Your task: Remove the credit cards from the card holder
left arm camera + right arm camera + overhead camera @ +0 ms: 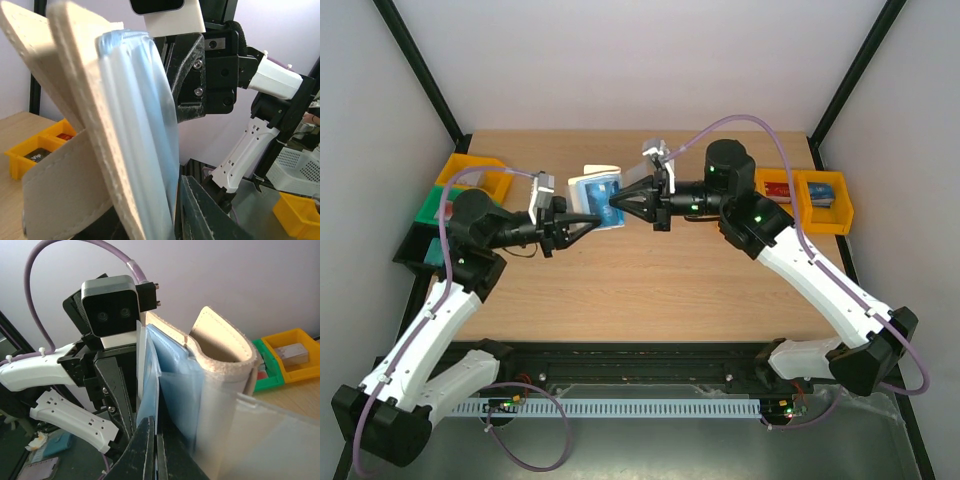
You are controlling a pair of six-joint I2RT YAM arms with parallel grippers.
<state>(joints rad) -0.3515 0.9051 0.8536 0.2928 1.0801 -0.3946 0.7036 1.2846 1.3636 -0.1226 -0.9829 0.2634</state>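
The robot's left gripper should release the card holder, now hanging open above the table, on the bare middle of the wooden table (pixel 619 264), a little toward the dark rail.
The card holder (pixel 595 190), beige outside with blue plastic leaves inside, hangs open in the air above the table between both grippers. My right gripper (pixel 613 205) comes from the right and is shut on one thin blue leaf at its edge, fingertips pressed together (pixel 156 440). My left gripper (pixel 592 221) reaches in from the left, its jaws around the holder's lower part (pixel 160 220). One left finger (pixel 205 215) shows beside the blue leaves with a slim dark gap; the other is hidden by the beige cover (pixel 85 130). I cannot make out the credit cards among the leaves (pixel 175 370).
Three yellow bins (pixel 825 202) (pixel 778 187) stand at the table's right edge with small flat items, one of them red. Yellow (pixel 470 172), green (pixel 440 205) and black (pixel 420 245) bins line the left edge. The wooden table (pixel 650 290) lies below the holder.
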